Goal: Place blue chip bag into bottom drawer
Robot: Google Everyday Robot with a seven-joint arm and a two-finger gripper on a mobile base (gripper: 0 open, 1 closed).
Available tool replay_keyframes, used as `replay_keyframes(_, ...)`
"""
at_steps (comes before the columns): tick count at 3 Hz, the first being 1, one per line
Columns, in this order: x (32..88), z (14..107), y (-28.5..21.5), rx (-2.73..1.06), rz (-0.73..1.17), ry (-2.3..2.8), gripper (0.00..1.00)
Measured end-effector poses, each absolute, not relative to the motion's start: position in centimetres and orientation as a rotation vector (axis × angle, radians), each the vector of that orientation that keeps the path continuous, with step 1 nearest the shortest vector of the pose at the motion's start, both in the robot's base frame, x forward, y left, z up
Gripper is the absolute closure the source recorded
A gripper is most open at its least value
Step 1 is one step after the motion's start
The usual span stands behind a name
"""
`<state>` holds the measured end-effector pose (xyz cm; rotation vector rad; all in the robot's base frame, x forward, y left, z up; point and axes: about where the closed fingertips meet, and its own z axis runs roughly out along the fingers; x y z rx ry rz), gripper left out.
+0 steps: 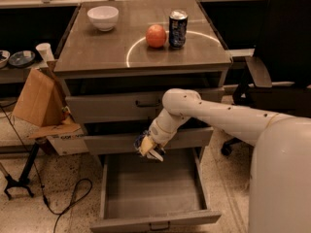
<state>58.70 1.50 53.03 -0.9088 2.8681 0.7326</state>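
Note:
The robot's gripper needs to release the blue chip bag on the bottom drawer's grey bottom, closer to the back (160, 176).
The bottom drawer (150, 191) is pulled open below the cabinet, and its grey inside shows bare. My gripper (149, 149) hangs over the drawer's back edge, in front of the middle drawer. It is shut on the blue chip bag (142, 142), of which only a small dark blue patch shows between and beside the fingers. The white arm reaches in from the right.
On the cabinet top (97, 47) stand a white bowl (103, 17), a red apple (156, 36) and a blue soda can (178, 28). A cardboard box (38, 101) leans at the left. A black office chair (277, 57) stands at the right. Cables lie on the floor (53, 198).

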Motion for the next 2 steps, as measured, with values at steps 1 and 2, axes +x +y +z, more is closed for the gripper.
replay_keyframes(1,58.5,47.3,0.6,-0.797,0.723,3.009,1.0)
replay_keyframes(2,57.5,43.1,-0.9,-0.704,0.713,3.115,1.0)
